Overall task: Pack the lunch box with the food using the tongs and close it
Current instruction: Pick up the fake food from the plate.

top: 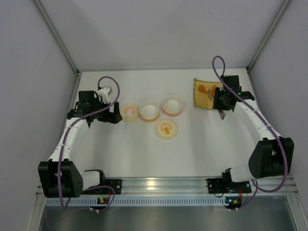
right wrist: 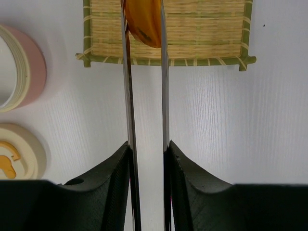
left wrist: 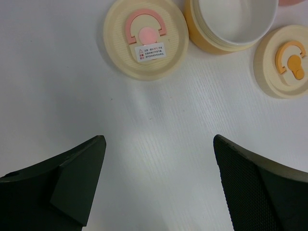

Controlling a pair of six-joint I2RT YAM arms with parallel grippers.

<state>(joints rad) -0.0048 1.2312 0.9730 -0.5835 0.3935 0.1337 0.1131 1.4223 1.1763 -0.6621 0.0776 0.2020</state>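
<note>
The robot's right gripper needs to release the orange lump of food inside the yellow bowl (top: 147, 107), next to the pink bowl.
My right gripper (right wrist: 147, 147) is shut on the silver tongs (right wrist: 128, 96), one finger pressed against the outside of each arm. The tongs reach forward over the woven mat (right wrist: 202, 29), and their two arms flank an orange food lump (right wrist: 143, 21) at the mat's near edge. The lunch box parts stand mid-table: a pink bowl (top: 172, 106), a yellow bowl (top: 149, 110), a cream top with pink centre (left wrist: 145, 38) and a cream lid with orange centre (top: 166, 129). My left gripper (left wrist: 159, 144) hangs open over bare table just short of the pink-centred top, holding nothing.
The mat (top: 199, 94) lies at the back right near the enclosure wall. The pink bowl (right wrist: 29, 72) and the orange-centred lid (right wrist: 19, 154) sit left of the tongs. Grey walls close in the table on three sides.
</note>
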